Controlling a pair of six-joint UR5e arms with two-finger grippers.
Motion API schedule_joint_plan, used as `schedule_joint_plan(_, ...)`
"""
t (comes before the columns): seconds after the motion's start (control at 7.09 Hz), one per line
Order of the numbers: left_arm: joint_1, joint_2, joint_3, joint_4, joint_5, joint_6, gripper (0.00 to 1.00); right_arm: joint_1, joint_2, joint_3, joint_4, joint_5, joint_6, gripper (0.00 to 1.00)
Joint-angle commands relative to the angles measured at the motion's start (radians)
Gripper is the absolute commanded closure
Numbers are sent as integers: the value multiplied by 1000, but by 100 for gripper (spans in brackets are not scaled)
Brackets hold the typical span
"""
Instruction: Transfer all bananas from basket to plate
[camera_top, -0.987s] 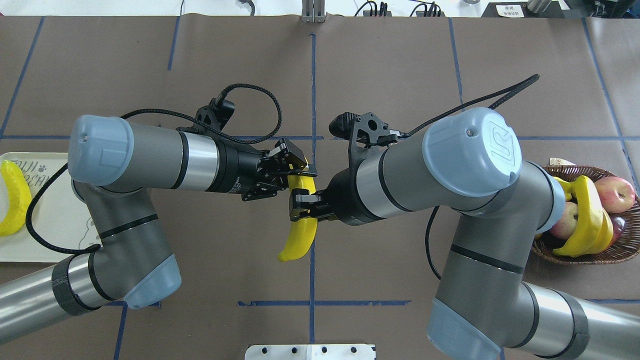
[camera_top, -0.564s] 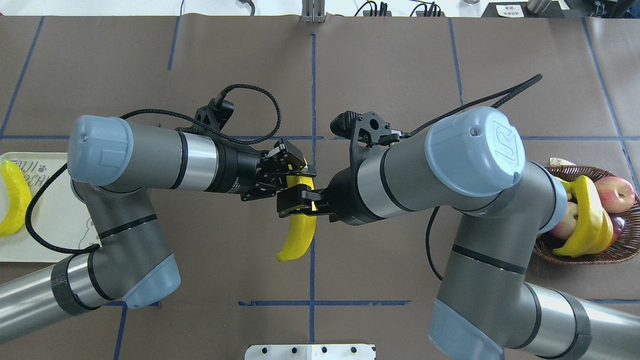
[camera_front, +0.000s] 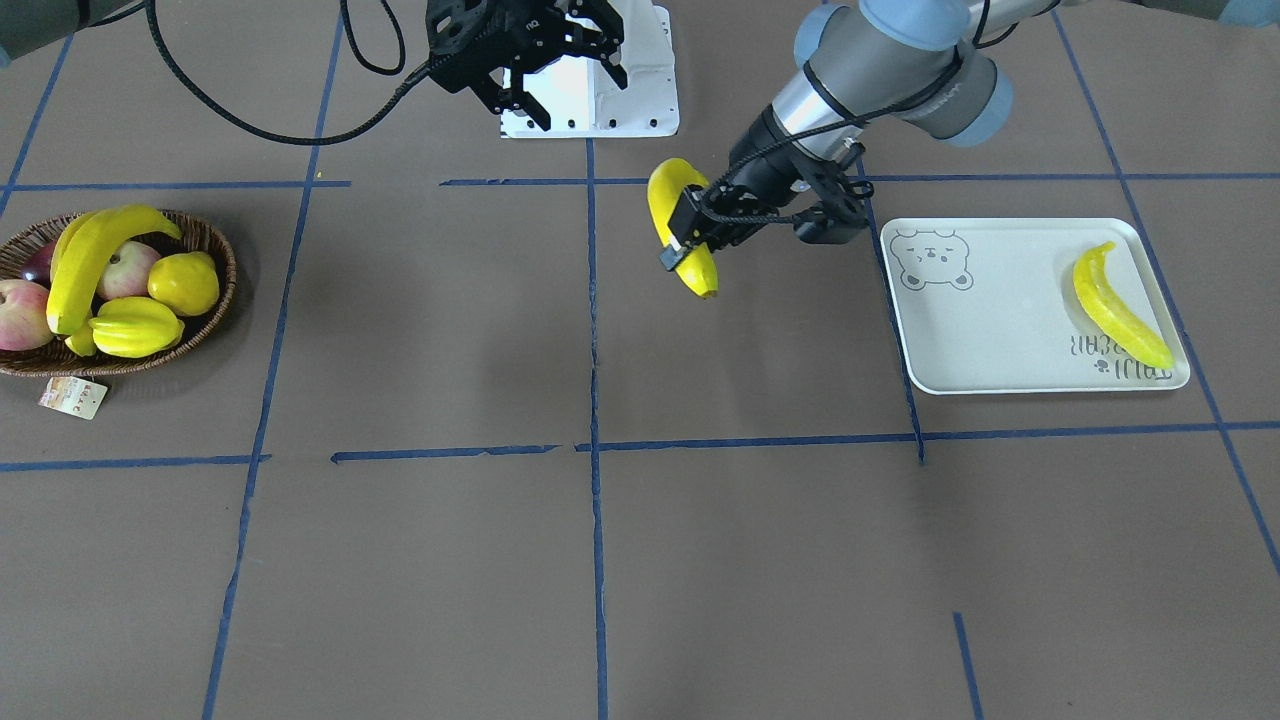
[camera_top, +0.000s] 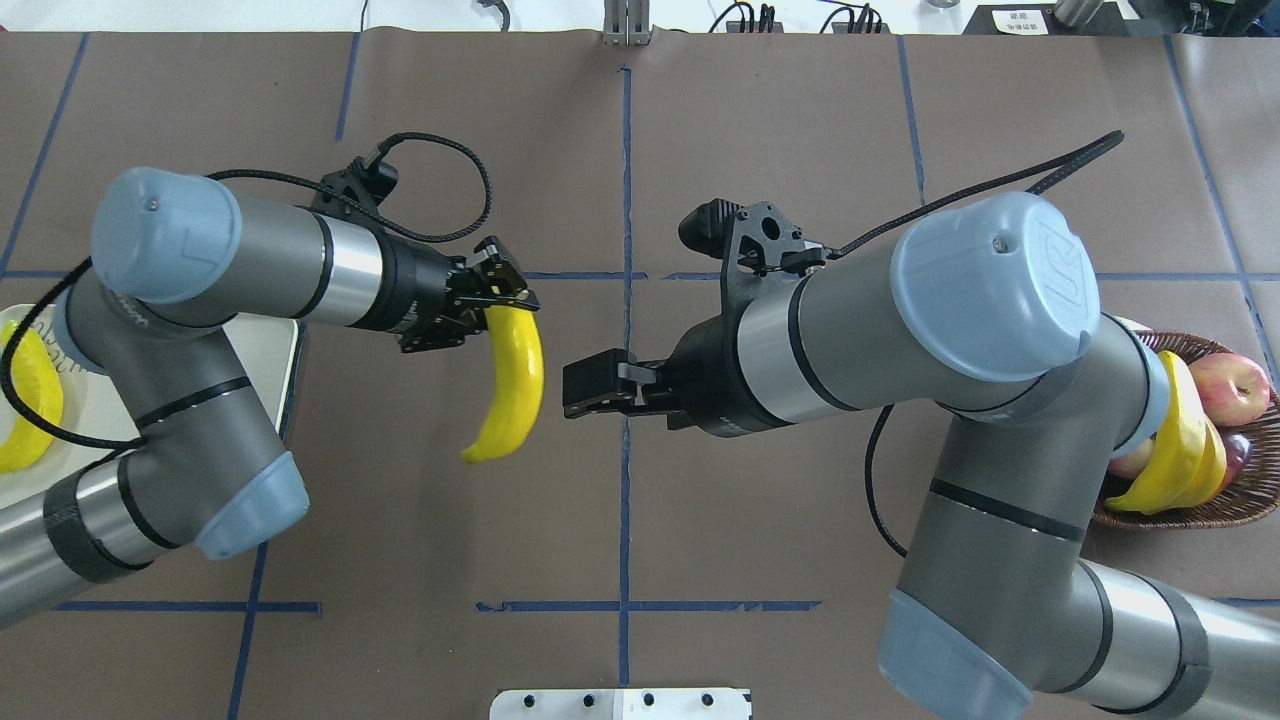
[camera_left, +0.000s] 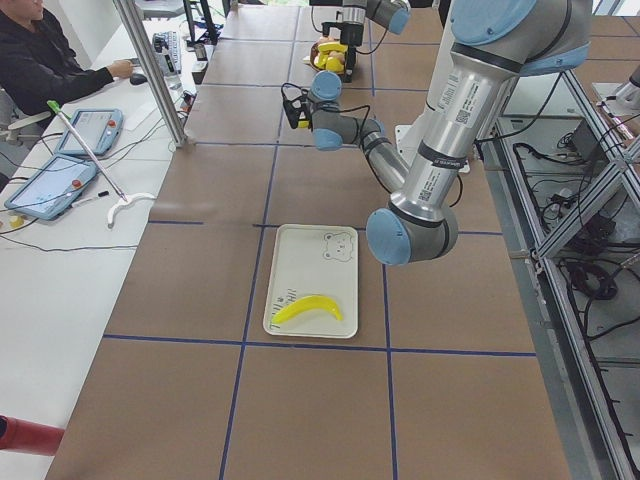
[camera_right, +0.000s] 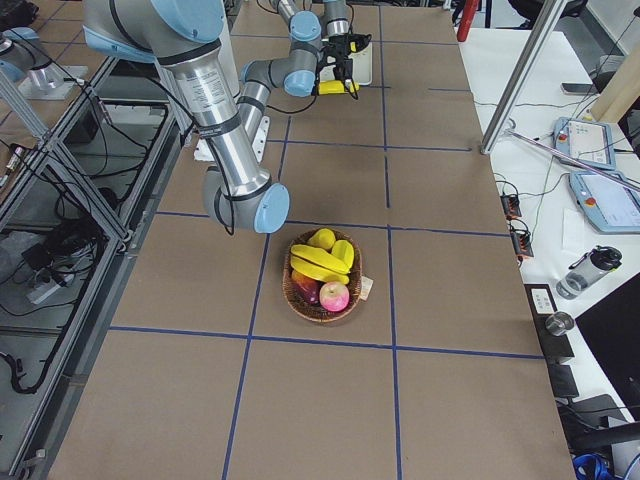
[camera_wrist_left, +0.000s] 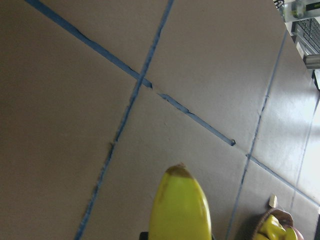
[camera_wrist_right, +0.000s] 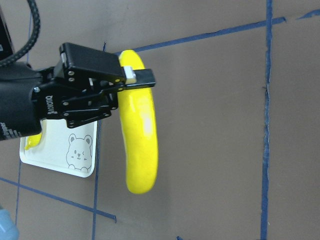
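Note:
The banana held in my left gripper needs to be let go on the plate (camera_front: 1040, 299), in the space between the bear drawing and the other banana.
My left gripper (camera_top: 508, 300) is shut on the top end of a yellow banana (camera_top: 512, 385), which hangs above the table left of centre. The front view shows that gripper (camera_front: 688, 238) on that banana (camera_front: 676, 205), short of the plate (camera_front: 1000, 330). A second banana (camera_front: 1120, 305) lies on the plate. My right gripper (camera_top: 572, 390) is open and empty, a little to the right of the held banana. The basket (camera_front: 120, 365) at the far right holds two more bananas (camera_front: 90, 250). In the right wrist view the left gripper (camera_wrist_right: 136, 76) clamps the banana (camera_wrist_right: 142, 145).
Apples (camera_front: 20, 315), a lemon (camera_front: 185, 283) and a starfruit (camera_front: 135, 327) share the basket, with a paper tag (camera_front: 72, 397) beside it. A white mounting plate (camera_top: 620, 703) sits at the table's near edge. A person (camera_left: 40, 60) sits beyond the far side.
The right gripper opened, let go of the banana and rose a little. The left arm swung left with the banana, towards the plate.

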Motion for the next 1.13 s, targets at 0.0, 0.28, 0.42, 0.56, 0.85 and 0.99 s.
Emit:
schedule_joint_plan(0.0, -76, 172, -70, 168, -6, 229, 100, 44, -25, 5, -2, 0, 0, 0)
schedule_joint_plan(0.28, -122, 397, -93, 167, 0, 351, 100, 72, -29, 2, -14, 0, 0, 0)
schedule_joint_plan(0.42, -142, 448, -80, 167, 5, 402, 100, 78, -42, 1, -14, -2, 0, 0)
schedule_joint_plan(0.56, -159, 490, -70, 167, 28, 446, 100, 80, -44, -1, -14, -2, 0, 0)
schedule_joint_plan(0.85, -159, 503, -23, 166, 75, 491, 100, 80, -46, -3, -16, -2, 0, 0)
schedule_joint_plan(0.99, -158, 503, -1, 163, 95, 493, 100, 80, -46, -3, -16, -2, 0, 0)
